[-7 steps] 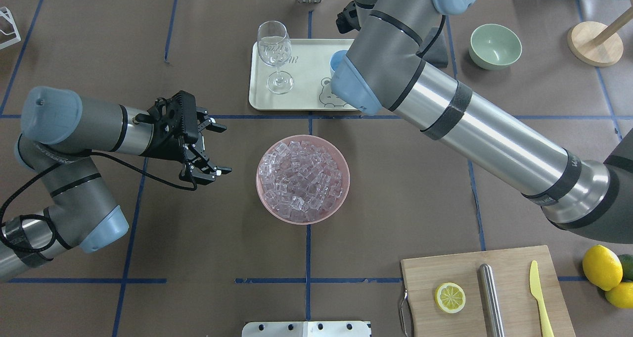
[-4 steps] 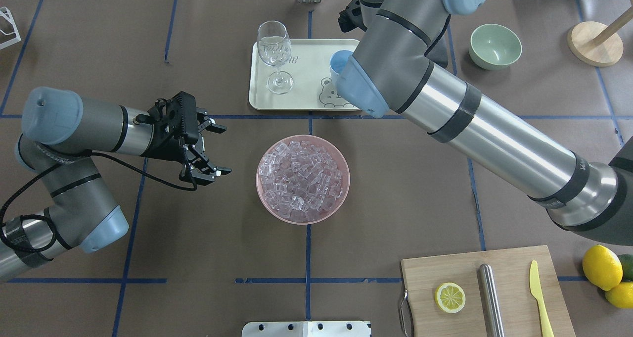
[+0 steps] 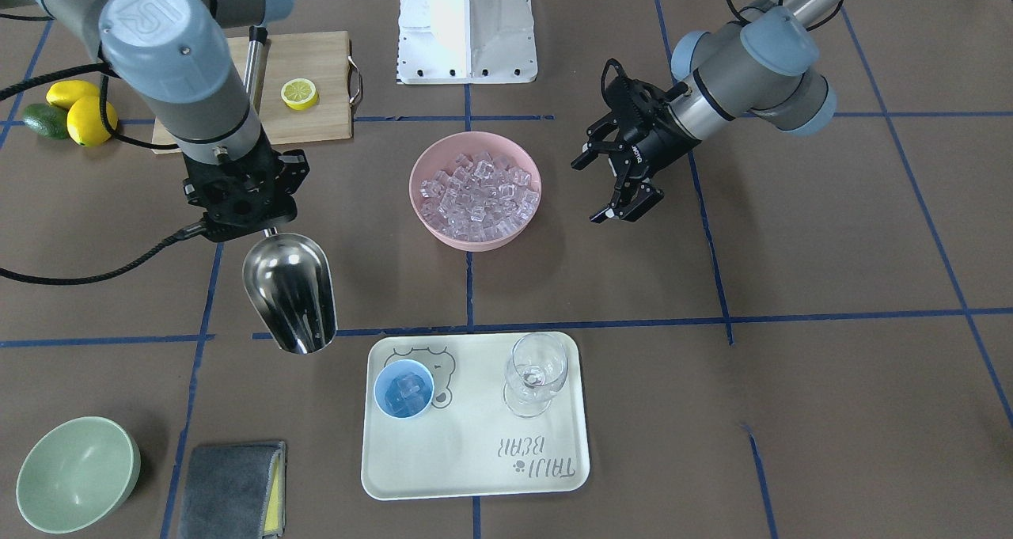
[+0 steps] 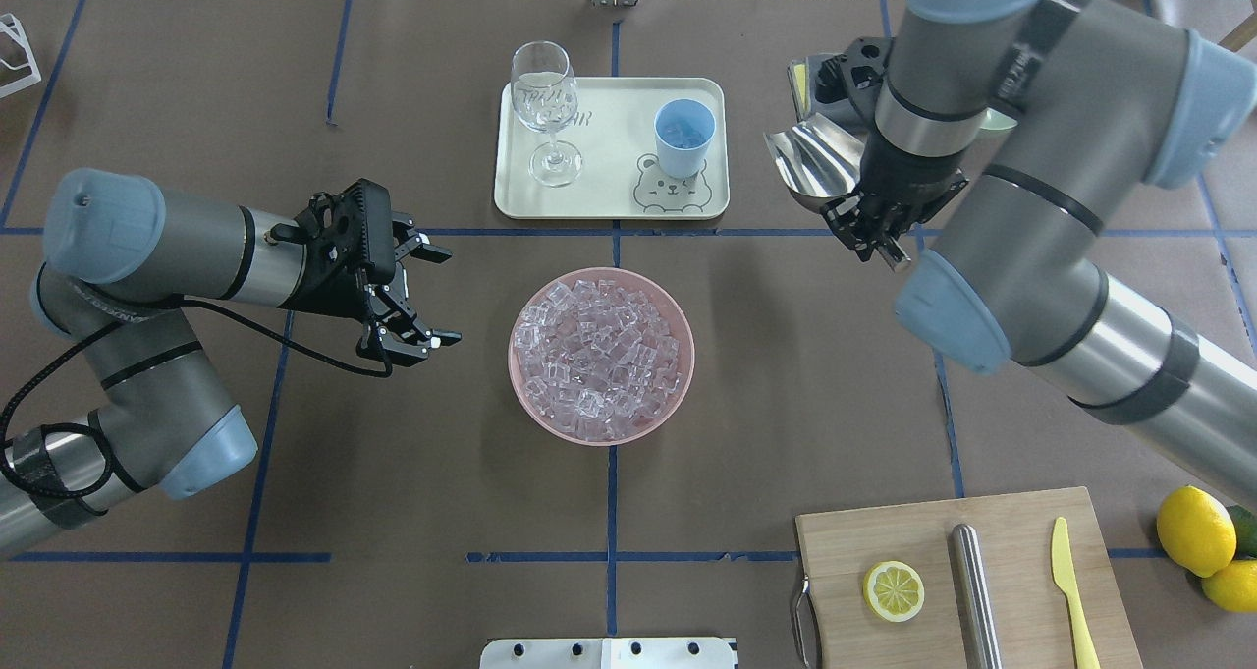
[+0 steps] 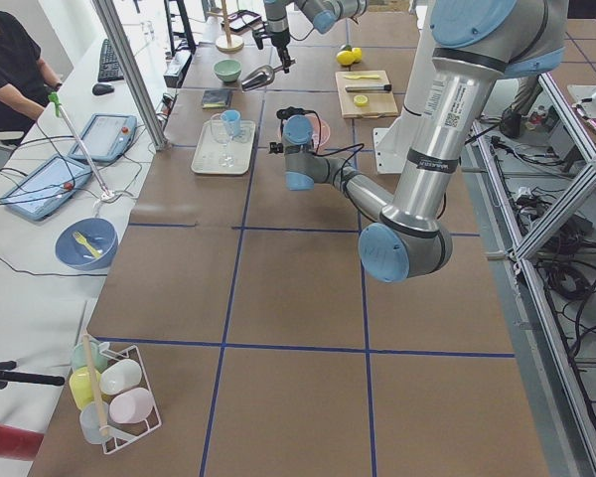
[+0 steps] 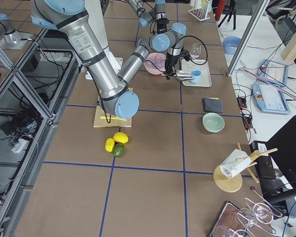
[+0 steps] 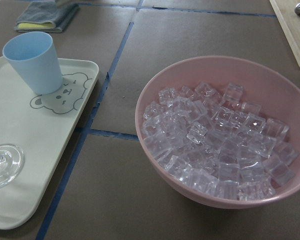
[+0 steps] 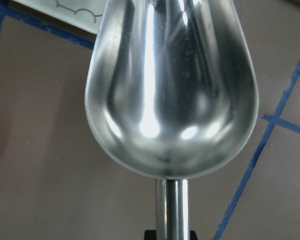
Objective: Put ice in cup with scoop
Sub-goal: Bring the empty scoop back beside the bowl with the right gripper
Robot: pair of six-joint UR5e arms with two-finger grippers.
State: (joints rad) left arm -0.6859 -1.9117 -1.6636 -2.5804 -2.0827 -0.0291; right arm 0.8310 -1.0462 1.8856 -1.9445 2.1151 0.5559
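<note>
I need to set the steel scoop, now held above the table, with my right gripper on the bare table point(image 3: 163, 237) between the lemons and the green bowl.
The steel scoop point(image 3: 291, 294) is empty; its trough fills the right wrist view point(image 8: 170, 85). My right gripper point(image 3: 269, 229) is shut on its rod handle and holds it above the table, to the right of the tray in the overhead view point(image 4: 815, 163). The light-blue cup point(image 4: 684, 137) stands on the tray and holds a few ice cubes point(image 3: 405, 387). The ice point(image 4: 599, 355) fills a pink bowl point(image 4: 513, 355) at the table's middle. My left gripper point(image 4: 447, 296) is open and empty, left of the bowl, apart from it.
A cream tray point(image 4: 609, 158) also bears a wine glass point(image 4: 545, 109). A green bowl point(image 3: 75, 472) and a grey cloth point(image 3: 229, 476) lie beyond the scoop. A cutting board point(image 4: 943, 551) carries a lemon slice, a steel cylinder and a yellow knife; lemons point(image 4: 1193, 531) lie beside it.
My right arm has swung to the right with the scoop, away from above the tray, so the cup now shows in full. The left arm has not moved.
</note>
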